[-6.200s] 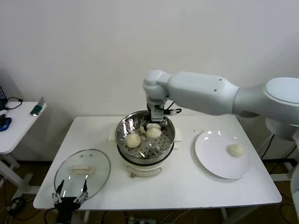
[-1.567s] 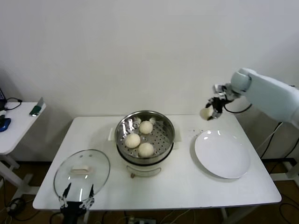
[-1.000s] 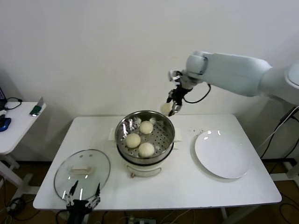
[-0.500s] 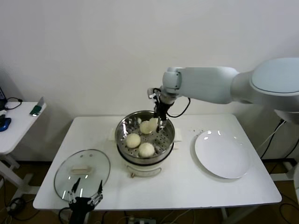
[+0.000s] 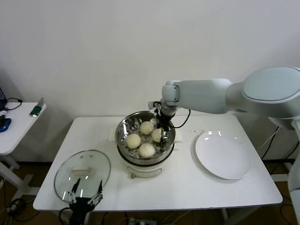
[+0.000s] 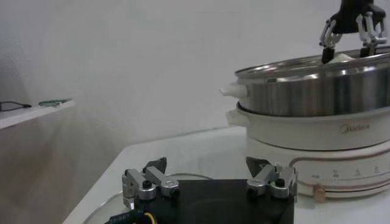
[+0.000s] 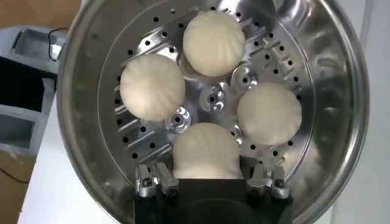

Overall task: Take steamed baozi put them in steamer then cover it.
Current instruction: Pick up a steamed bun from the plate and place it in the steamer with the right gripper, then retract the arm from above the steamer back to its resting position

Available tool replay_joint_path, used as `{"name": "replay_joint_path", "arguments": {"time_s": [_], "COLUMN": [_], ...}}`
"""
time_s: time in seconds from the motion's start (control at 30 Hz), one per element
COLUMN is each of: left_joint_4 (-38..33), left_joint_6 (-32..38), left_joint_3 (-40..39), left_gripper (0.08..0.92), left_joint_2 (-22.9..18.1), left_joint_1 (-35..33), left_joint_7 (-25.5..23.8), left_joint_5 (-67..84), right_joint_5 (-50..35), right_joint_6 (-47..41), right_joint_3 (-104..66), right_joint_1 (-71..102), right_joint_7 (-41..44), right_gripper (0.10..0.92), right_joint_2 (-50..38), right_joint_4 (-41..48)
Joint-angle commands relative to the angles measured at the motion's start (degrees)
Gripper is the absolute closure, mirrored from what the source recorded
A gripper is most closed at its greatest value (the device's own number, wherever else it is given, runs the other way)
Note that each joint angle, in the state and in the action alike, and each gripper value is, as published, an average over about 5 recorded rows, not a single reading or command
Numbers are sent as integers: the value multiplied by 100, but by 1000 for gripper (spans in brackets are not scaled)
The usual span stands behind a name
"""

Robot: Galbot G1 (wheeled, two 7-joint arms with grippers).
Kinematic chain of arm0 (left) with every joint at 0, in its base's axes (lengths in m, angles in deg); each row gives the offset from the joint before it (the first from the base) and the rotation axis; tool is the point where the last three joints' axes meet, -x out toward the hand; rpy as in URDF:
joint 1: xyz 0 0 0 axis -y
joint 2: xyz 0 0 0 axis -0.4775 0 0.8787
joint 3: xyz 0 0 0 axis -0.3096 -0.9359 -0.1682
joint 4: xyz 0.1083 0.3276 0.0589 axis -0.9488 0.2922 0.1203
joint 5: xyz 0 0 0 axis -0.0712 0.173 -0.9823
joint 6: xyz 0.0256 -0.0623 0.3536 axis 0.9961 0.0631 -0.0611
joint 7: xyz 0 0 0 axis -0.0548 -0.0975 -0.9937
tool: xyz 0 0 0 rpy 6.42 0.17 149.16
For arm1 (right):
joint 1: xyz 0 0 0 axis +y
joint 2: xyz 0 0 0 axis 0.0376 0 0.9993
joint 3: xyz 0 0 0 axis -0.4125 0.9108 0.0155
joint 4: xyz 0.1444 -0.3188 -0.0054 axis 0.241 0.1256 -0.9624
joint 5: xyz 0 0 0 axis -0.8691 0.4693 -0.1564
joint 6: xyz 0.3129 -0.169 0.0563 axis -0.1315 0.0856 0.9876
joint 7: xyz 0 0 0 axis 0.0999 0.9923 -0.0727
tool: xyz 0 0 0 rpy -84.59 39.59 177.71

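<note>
The robot's left gripper will next move to the middle of the cream handle (image 5: 81, 170) on the glass cover and close there.
The steel steamer (image 5: 123, 127) on its white pot base holds several cream-white baozi (image 5: 133, 140). My right gripper (image 5: 161, 131) reaches down into its right side. In the right wrist view the gripper (image 7: 207, 172) straddles one baozi (image 7: 205, 149) that rests on the perforated floor. It is closed on the baozi, with a finger against each side. The other buns (image 7: 152, 87) lie beyond it. The glass cover (image 5: 96, 164) with its cream handle lies flat at the table's front left. My left gripper (image 5: 86, 198) waits open at the cover's near edge, also seen in its own view (image 6: 210, 176).
An empty white plate (image 5: 224, 154) lies to the right of the steamer. A low side table (image 5: 14, 124) with small objects stands off to the left. The wall runs close behind the table.
My right gripper has come down from above the steamer's back rim into the basket with a baozi and is placing it on the right side, its fingers still holding it. The left gripper has shifted a little.
</note>
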Motion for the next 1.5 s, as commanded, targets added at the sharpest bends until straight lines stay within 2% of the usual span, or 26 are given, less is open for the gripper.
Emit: {"name": "replay_joint_path", "arguments": {"time_s": [0.03,0.27,0.67,0.93,1.13,1.3,1.5], "left_joint_4": [34,40,23,-37,-140,-264,-464], "left_joint_6": [-3,-14,10,16,33,64,-15], "left_joint_3": [9,13,40,160,276,447,454], "left_gripper": [177,177,177,177,177,177,177], "left_joint_2": [-1,4,25,-36,-86,-230,-275], "left_joint_1": [20,43,1,-9,-79,-66,-211], "left_joint_7": [3,17,40,86,138,163,139], "left_joint_5": [-2,-11,16,-45,-56,-99,-356], "right_joint_5": [155,133,30,256,401,646,1125], "right_joint_6": [-59,-110,206,1106,1988,2390,2463], "right_joint_3": [36,-130,-580,-1144,-1698,-2681,-5013], "right_joint_1": [121,50,-589,-605,-96,1103,3184], "right_joint_7": [-63,-12,393,-736,-2220,-3255,-3527], "right_gripper": [311,210,203,203,203,203,203], "right_joint_2": [12,-80,-781,-2183,-3377,-4277,-4887], "right_joint_4": [55,-16,-167,-618,-1404,-1970,-2179]}}
